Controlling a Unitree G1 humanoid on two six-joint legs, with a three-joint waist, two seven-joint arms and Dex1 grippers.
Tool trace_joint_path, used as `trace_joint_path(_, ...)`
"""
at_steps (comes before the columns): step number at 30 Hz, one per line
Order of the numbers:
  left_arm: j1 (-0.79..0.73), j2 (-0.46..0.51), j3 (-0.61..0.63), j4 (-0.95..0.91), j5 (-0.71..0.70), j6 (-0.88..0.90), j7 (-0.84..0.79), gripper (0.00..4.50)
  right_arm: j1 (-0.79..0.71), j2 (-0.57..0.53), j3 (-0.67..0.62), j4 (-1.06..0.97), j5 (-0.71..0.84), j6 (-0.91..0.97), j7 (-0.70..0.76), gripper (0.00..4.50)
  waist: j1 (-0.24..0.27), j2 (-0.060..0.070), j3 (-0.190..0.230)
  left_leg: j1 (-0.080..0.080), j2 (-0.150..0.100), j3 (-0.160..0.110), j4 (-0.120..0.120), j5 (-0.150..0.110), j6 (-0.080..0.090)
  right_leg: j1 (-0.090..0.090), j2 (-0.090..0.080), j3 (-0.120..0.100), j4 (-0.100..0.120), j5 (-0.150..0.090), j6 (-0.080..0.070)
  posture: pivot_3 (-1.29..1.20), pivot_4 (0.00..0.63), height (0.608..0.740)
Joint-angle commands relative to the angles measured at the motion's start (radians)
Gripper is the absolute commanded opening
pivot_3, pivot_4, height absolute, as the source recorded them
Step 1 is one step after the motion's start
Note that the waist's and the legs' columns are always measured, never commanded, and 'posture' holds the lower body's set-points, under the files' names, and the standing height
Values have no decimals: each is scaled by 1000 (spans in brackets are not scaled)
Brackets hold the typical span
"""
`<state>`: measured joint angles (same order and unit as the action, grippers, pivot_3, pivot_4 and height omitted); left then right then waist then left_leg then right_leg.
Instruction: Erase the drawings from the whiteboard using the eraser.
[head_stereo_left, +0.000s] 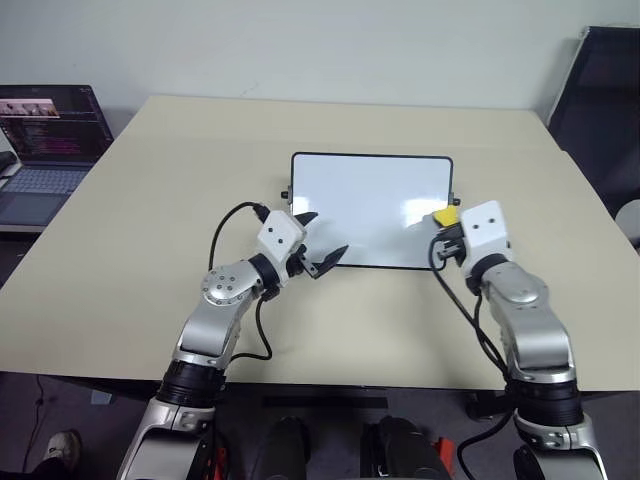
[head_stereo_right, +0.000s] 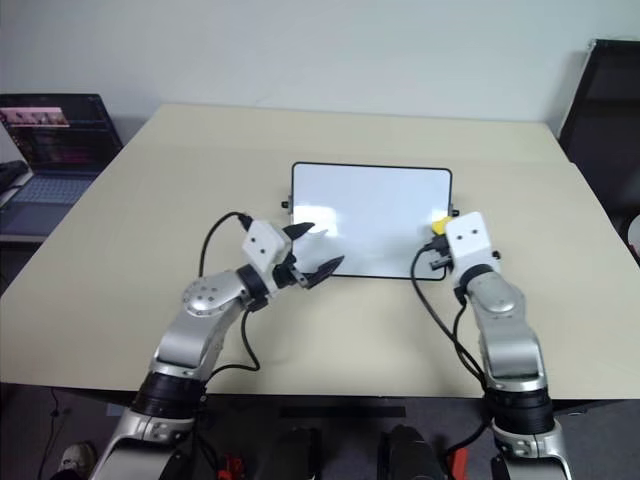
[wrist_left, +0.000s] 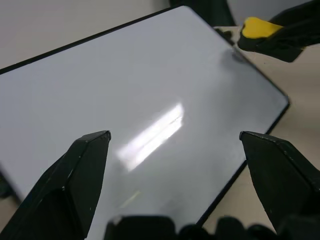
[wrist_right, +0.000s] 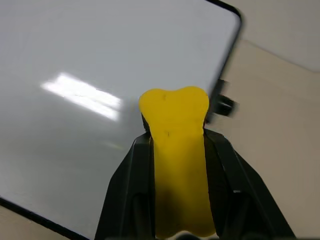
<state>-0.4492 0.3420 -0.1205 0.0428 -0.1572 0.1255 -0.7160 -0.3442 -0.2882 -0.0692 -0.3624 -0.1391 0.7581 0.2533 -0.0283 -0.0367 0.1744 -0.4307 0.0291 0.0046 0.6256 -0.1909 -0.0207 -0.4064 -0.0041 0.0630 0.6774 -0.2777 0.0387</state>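
Observation:
Next, I set the eraser, now over the whiteboard's edge, on the bare tabletop (head_stereo_left: 508, 243) between the whiteboard and the black chair with my right gripper.
The whiteboard (head_stereo_left: 370, 195) lies flat in the middle of the tan table (head_stereo_left: 150, 200), glossy white with a thin black frame. The drawings are out of view; the board's visible surface is blank apart from glare. The eraser (head_stereo_left: 446, 216), yellow on top, is over the board's right edge, and my right gripper (wrist_right: 175, 139) is shut on it. In the right wrist view the eraser (wrist_right: 174, 110) sticks out past the fingers near the board's right edge, beside the side knob. My left gripper (head_stereo_left: 325, 238) stands open over the board's near left corner with nothing between its fingers (wrist_left: 85, 165).
An open laptop (head_stereo_left: 50, 140) sits on a side surface at the far left. A black chair (head_stereo_left: 600, 90) stands past the table's right corner. Small black knobs (head_stereo_left: 286, 194) stick out of the board's short sides. Bare tabletop surrounds the board.

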Motion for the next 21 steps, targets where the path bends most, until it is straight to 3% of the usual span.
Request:
trace_joint_path(1, -54, -20, -46, 17, -48, -54, -126, 4500, 8, -24, -66, -91, -8, 107, -33, 973, -3, 0, 0, 0, 0, 0, 0, 0, 0, 0, 0, 0, 0, 0, 0, 0, 150, 740)
trace_joint_path(8, -109, -38, -121, 88, -46, -125, -276, 4500, -5, -30, -159, -42, 30, 238, -65, 973, -5, 0, 0, 0, -1, 1, 0, 0, 0, 0, 1, 1, 0, 0, 0, 0, 150, 740)
trace_joint_path(21, -90, -24, -114, 66, -37, -133, -276, 4500, -116, -73, -217, 197, 109, 207, -75, 973, -5, 0, 0, 0, -1, 1, 0, 0, 0, 0, 2, 1, 0, 0, 0, 0, 150, 740)
